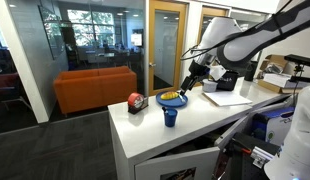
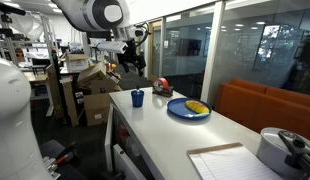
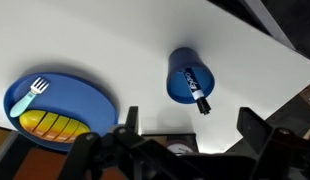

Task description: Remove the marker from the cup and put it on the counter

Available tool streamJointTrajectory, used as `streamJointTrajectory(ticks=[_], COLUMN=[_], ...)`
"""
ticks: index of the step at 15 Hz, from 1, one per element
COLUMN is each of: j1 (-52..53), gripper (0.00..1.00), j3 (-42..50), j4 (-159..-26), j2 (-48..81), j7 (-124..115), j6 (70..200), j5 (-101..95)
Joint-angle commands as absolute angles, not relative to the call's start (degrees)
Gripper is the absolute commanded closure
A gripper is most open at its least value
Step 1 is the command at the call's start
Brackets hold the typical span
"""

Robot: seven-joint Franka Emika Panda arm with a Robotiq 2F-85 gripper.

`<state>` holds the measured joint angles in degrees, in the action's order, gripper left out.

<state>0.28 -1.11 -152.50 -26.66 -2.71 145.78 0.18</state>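
Note:
The robot's gripper needs to next move to the marker's dark end [image 1: 166,107] [image 3: 203,106], which sticks out past the deep-blue cup's rim, and close there.
The deep-blue cup [image 3: 182,72] stands on the white counter [image 3: 105,40], and the dark marker [image 3: 198,91] leans out of it, tip past the rim. The cup also shows in both exterior views [image 1: 170,117] [image 2: 137,98]; the marker's dark end sticks up out of it there. My gripper [image 3: 192,125] is open and empty, its two fingers spread to either side just below the cup in the wrist view. In both exterior views [image 1: 192,80] [image 2: 133,55] it hangs well above the counter, not touching the cup.
A blue plate [image 3: 85,95] with yellow food and a light-blue fork [image 3: 31,94] lies beside the cup. A red-and-black rounded object [image 1: 136,102] sits near the counter's end. Papers [image 1: 226,98] and a grey appliance [image 2: 285,150] are at the far end.

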Motion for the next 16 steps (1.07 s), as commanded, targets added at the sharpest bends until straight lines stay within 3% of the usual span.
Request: streamJointTrajectory(ticks=[1,16], j1=[2.38,0.98], gripper=[0.0,0.0], j3=[-2.06,-8.11], j4=[-152.68,-141.4], j2=[-25.53,-8.7], j7=[-0.33,-12.07], j6=[149.25,153.38], j5=[-0.07,-11.98])
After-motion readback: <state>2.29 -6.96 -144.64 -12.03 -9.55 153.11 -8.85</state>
